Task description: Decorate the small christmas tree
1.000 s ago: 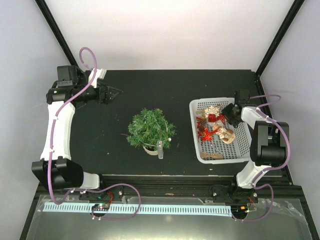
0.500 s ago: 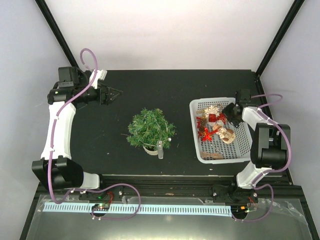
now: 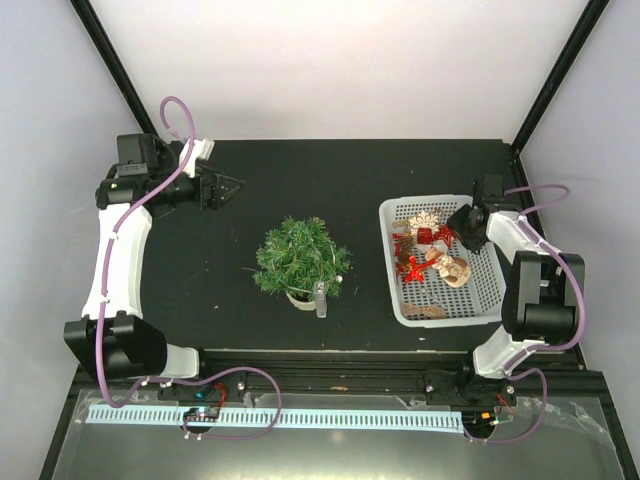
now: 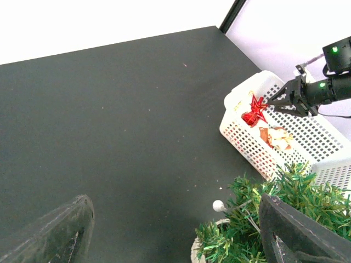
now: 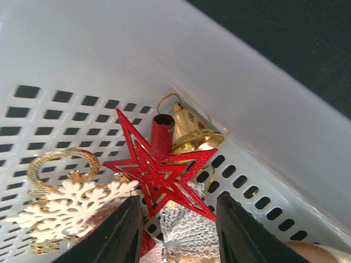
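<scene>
Next, I close my right gripper on the red star's points (image 3: 443, 237) (image 5: 176, 197) above the silver mesh, on the side of the star away from the gold bell.
The small christmas tree (image 3: 300, 255), bushy green in a cream pot (image 3: 298, 297), stands mid-table; its needles fill the lower right of the left wrist view (image 4: 274, 219). My left gripper (image 3: 228, 186) hovers open at the far left, well apart from the tree, with bare table and part of the tree and its pot in view between its fingers (image 4: 174, 203). My right gripper (image 3: 455, 228) reaches into the white mesh basket (image 3: 440, 318). Its fingers stand apart on either side of a red star (image 5: 162, 170), with gaps at both sides. The star (image 4: 256, 106) lies face up below that gripper's tip.
In the basket, a gold bell (image 5: 192, 131) lies behind the star. A white and gold snowflake (image 5: 66, 205) lies to its left, and silver mesh lies under it. The basket wall (image 5: 247, 98) rises close ahead. A white bead (image 4: 219, 205) hangs on the tree.
The right wrist has shifted slightly toward the basket's far right corner. The left arm and the tree have not moved.
</scene>
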You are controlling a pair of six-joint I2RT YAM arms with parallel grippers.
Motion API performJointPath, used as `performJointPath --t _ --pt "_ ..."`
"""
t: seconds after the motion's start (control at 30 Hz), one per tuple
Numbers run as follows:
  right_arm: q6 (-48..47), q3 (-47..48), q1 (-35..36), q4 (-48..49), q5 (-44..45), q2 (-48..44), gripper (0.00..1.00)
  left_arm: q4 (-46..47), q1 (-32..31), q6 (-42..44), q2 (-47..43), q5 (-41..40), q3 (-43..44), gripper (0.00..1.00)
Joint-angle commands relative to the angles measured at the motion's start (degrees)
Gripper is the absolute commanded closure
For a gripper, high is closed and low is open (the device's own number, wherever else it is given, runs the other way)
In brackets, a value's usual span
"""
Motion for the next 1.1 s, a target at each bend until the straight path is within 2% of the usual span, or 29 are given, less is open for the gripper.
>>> performJointPath --t 0.0,0.77,0.93,1.07 --pt "1.28 -1.74 -0.38 -0.67 1.02 -1.05 0.59 1.18 0.07 -0.24 -1.54 1.5 -0.36 0.18" --pt "0.68 0.59 -0.35 3.98 1.13 6.16 0.56 1.34 0.07 0.55 -1.95 2.08 -2.16 0.18" --pt "0.66 1.2 -0.3 4.73 0.79 7.36 0.57 1.43 0.06 0.88 -2.18 3.01 -2.8 0.18" --pt "0.31 1.3 -0.2 5.29 0.77 7.72 0.65 1.37 0.11 1.29 -2.55 3.42 -3.17 0.18"
